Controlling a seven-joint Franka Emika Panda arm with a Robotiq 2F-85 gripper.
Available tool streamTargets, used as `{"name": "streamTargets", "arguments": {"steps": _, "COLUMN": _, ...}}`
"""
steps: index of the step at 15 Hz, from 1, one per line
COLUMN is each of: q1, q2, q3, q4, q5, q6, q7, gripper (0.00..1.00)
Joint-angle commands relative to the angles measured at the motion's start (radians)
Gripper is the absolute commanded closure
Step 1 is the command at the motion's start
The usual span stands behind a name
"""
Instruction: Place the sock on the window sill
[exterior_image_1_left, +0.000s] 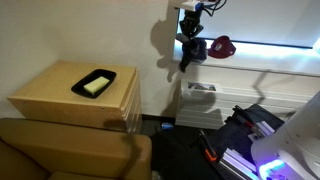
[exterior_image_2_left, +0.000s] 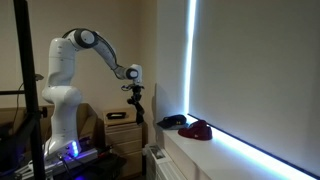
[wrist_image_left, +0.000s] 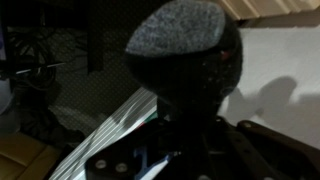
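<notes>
Next, my gripper lets go of the dark sock on the sill (exterior_image_1_left: 244, 55) just past the red item, away from the dark item.
A dark sock (exterior_image_1_left: 185, 55) with a grey toe hangs from my gripper (exterior_image_1_left: 189, 22), which is shut on its upper end. In an exterior view the sock (exterior_image_2_left: 139, 110) dangles below the gripper (exterior_image_2_left: 137, 92), in the air just off the far end of the white window sill (exterior_image_2_left: 230, 155). The sill also shows in an exterior view (exterior_image_1_left: 265, 58). In the wrist view the sock (wrist_image_left: 182, 45) fills the centre and hides the fingertips.
A red item (exterior_image_2_left: 199, 130) and a dark item (exterior_image_2_left: 173, 121) lie on the sill's far end. A wooden cabinet (exterior_image_1_left: 45, 95) carries a black tray (exterior_image_1_left: 93, 83). A brown couch (exterior_image_1_left: 60, 150) is in front. The lowered window blind (exterior_image_2_left: 250, 70) rises behind the sill.
</notes>
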Motion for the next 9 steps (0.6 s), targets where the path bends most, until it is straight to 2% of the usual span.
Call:
{"name": "streamTargets", "arguments": {"steps": 1, "q1": -0.102, "q2": -0.161, "q3": -0.05, "q4": -0.134, "q5": -0.086, "q6": 0.033, "q7": 0.093, "gripper": 0.98}}
{"name": "streamTargets", "arguments": {"steps": 3, "q1": -0.138, "q2": -0.228, "q3": -0.051, "q4": -0.18, "q5": -0.012, "q6": 0.098, "q7": 0.061, "gripper": 0.98}}
{"name": "streamTargets", "arguments": {"steps": 4, "q1": -0.144, "q2": -0.135, "q3": -0.036, "q4": -0.096, "q5": -0.045, "q6": 0.036, "q7": 0.055, "gripper": 0.92}}
{"name": "streamTargets", "arguments": {"steps": 7, "q1": -0.169, "q2": -0.214, "q3": -0.031, "q4": -0.146, "q5": -0.026, "q6": 0.062, "q7": 0.053, "gripper": 0.92}}
{"name": "streamTargets", "arguments": {"steps": 8, "q1": -0.168, "q2": -0.221, "q3": -0.026, "q4": -0.153, "q5": -0.024, "q6": 0.065, "q7": 0.054, "gripper": 0.98}}
{"name": "streamTargets", "arguments": {"steps": 9, "q1": -0.173, "q2": -0.177, "q3": -0.018, "q4": -0.141, "q5": -0.054, "q6": 0.105, "q7": 0.083, "gripper": 0.98}}
